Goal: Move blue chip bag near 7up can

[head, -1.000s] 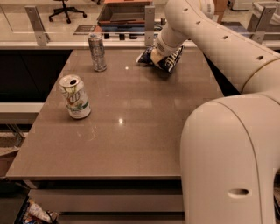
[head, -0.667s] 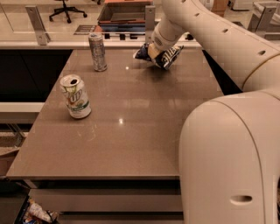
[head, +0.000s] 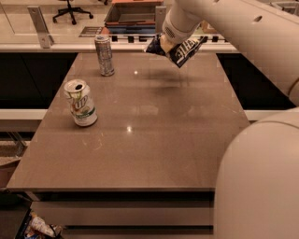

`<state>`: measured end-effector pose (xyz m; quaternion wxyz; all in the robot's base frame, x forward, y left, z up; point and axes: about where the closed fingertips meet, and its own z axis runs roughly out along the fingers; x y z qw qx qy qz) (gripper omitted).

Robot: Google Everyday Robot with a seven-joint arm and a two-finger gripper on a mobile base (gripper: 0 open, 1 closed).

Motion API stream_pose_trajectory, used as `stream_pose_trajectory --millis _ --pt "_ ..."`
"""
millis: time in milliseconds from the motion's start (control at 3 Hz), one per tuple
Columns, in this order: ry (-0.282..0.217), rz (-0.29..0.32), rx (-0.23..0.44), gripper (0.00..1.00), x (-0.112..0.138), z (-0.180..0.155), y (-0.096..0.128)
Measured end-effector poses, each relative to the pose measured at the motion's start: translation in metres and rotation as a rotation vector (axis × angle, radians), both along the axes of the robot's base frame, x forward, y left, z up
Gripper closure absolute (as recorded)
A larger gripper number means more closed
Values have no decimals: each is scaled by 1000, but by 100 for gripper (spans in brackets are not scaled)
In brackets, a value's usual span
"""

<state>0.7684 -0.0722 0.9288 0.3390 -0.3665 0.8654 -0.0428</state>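
My gripper should release the blue chip bag on the tabletop (head: 139, 104) next to the 7up can, toward the middle of the table. The bag now hangs in the air above the table.
The blue chip bag (head: 180, 50), dark blue with white lettering, hangs in the air above the far middle of the table, held by my gripper (head: 164, 45), which is shut on it at the end of the white arm. Its shadow lies on the tabletop below. The 7up can (head: 81, 102), white with green logo and silver top, stands upright at the table's left side, well to the left of and nearer than the bag.
A taller slim silver-grey can (head: 104, 55) stands at the far left of the brown table (head: 154, 144). My white arm and body fill the right side. A glass partition and an office chair (head: 70, 10) lie beyond the table's far edge.
The gripper has lifted the blue chip bag off the table at the far middle and carried it up. Both cans stand as before.
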Motion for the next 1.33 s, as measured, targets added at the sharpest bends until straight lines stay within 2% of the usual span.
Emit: stream_pose_trajectory --millis 333,667,1000,1333 --pt "5 -30 4 100 -43 12 8" --pt "20 -42 -3 100 -85 15 27" --pt "37 -20 19 100 -117 14 45" --pt "64 27 61 100 -143 7 65"
